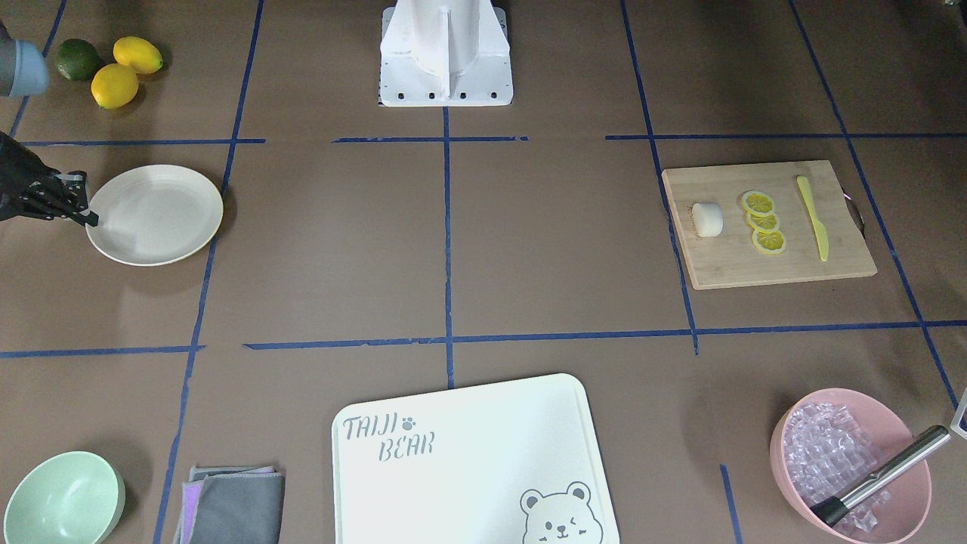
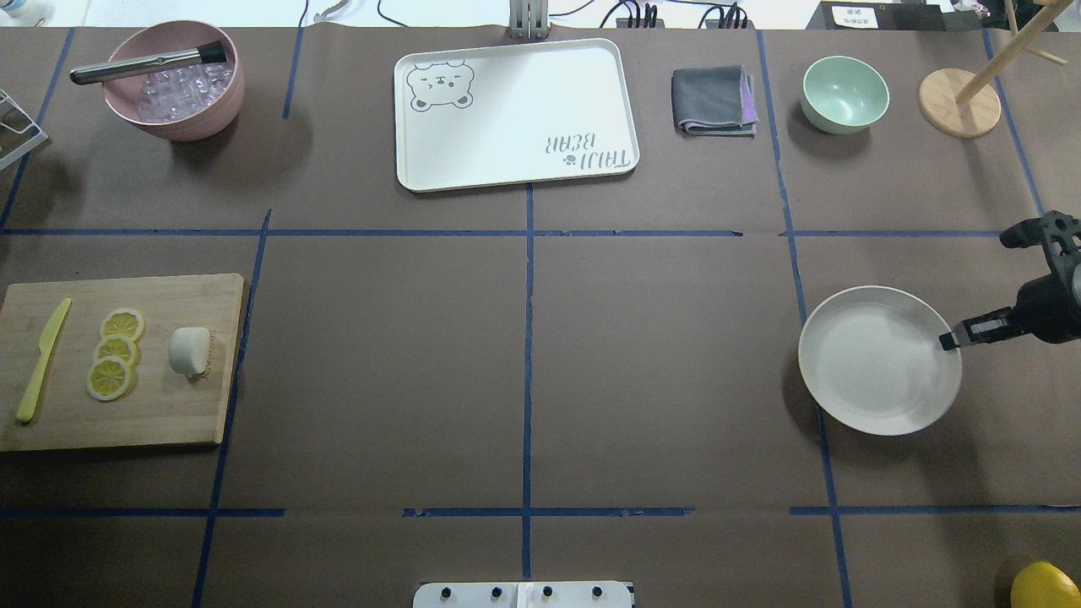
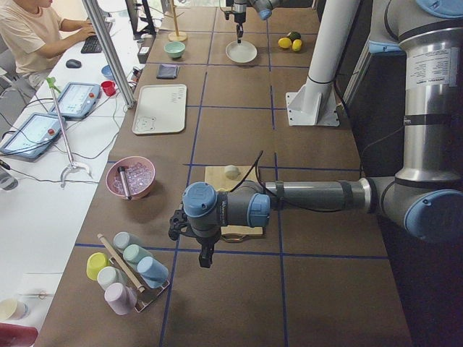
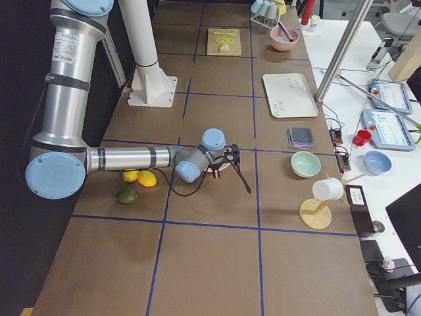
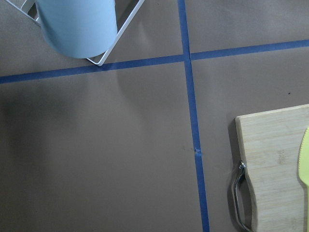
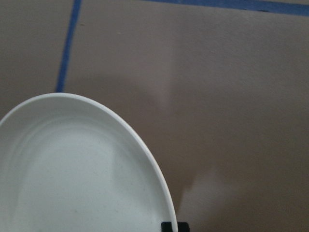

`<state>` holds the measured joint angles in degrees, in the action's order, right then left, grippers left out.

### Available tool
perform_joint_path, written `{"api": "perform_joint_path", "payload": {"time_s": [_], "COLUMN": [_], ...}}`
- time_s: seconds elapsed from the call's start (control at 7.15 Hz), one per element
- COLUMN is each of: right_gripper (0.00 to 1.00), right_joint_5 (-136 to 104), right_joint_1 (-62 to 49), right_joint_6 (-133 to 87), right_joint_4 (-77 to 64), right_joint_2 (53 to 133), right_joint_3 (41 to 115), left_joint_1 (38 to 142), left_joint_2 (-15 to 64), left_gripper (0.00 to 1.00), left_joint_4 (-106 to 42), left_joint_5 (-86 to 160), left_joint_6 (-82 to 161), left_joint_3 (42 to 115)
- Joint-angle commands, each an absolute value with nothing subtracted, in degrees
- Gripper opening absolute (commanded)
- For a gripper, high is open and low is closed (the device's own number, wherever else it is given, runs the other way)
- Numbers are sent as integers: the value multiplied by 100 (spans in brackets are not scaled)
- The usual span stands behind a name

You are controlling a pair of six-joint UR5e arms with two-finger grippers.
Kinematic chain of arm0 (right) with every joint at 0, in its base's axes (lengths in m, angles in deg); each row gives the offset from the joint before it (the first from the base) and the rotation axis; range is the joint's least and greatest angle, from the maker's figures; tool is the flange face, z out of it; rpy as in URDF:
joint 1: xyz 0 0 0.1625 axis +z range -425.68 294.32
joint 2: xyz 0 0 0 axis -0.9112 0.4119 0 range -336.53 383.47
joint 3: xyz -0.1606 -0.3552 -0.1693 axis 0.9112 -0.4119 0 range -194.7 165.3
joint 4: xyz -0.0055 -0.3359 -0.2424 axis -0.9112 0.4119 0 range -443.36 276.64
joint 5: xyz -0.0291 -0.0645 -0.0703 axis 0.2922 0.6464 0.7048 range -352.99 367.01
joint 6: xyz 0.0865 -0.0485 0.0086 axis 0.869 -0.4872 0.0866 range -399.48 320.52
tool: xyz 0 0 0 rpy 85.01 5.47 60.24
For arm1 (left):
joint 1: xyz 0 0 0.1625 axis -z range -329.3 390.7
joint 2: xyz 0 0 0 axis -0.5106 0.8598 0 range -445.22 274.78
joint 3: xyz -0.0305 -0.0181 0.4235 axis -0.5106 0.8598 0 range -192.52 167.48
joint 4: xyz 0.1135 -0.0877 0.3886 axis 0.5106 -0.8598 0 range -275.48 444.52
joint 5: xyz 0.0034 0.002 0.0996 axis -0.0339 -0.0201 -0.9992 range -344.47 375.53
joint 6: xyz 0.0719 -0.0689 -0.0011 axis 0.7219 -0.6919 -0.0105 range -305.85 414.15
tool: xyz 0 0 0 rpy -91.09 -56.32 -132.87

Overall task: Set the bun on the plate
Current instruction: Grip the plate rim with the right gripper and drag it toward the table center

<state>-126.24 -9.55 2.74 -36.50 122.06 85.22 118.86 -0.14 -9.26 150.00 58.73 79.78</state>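
Next, my right gripper puts the cream plate down on the blue tape line (image 1: pixel 454 236) between the white tray and the white bracket.
The small white bun (image 2: pixel 187 350) lies on a wooden cutting board (image 2: pixel 169 414) at the left, beside three lemon slices (image 2: pixel 116 353). The cream plate (image 2: pixel 878 359) is held up off the table at the right by my right gripper, with nothing on it. My right gripper (image 2: pixel 950 340) is at the plate's right rim, its thin black fingertips closed together on the edge; the rim (image 6: pixel 159 193) shows in the lower left of the right wrist view. My left gripper (image 3: pixel 206 256) shows only in the exterior left view, hanging above the table past the board's end, so I cannot tell its state.
A yellow knife (image 2: pixel 42 359) lies on the board. Along the far edge stand a pink bowl (image 2: pixel 173 118) of ice, a white tray (image 2: pixel 515 114), a grey cloth (image 2: pixel 714 101), a mint bowl (image 2: pixel 844 93) and a wooden stand (image 2: pixel 958 101). Lemons (image 1: pixel 125 72) sit near the plate.
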Motion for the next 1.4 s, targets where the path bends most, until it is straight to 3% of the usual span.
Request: {"api": "perform_joint_path", "payload": {"time_s": [0.0, 0.56, 1.12, 1.26], "right_gripper": [0, 0, 2, 10], "right_joint_5": [-12703, -10973, -10294, -10285], "right_joint_1": [-1282, -2970, -3649, -3676], "right_joint_6": [1564, 2810, 3171, 3162], "right_joint_4": [-3564, -1442, -1428, -1436], "right_joint_2": [11108, 8575, 8166, 8148], "right_joint_3": [8637, 8314, 7698, 7627], "left_joint_1": [11886, 11877, 11877, 11877], "left_joint_2": [-14, -66, -67, -67], "left_gripper": [100, 100, 100, 100], "left_joint_4": [-917, -908, -917, -917], "left_joint_5": [15009, 15035, 15035, 15027], "left_joint_6": [5872, 5881, 5881, 5881], "left_joint_3": [7985, 7994, 7977, 7977]}}
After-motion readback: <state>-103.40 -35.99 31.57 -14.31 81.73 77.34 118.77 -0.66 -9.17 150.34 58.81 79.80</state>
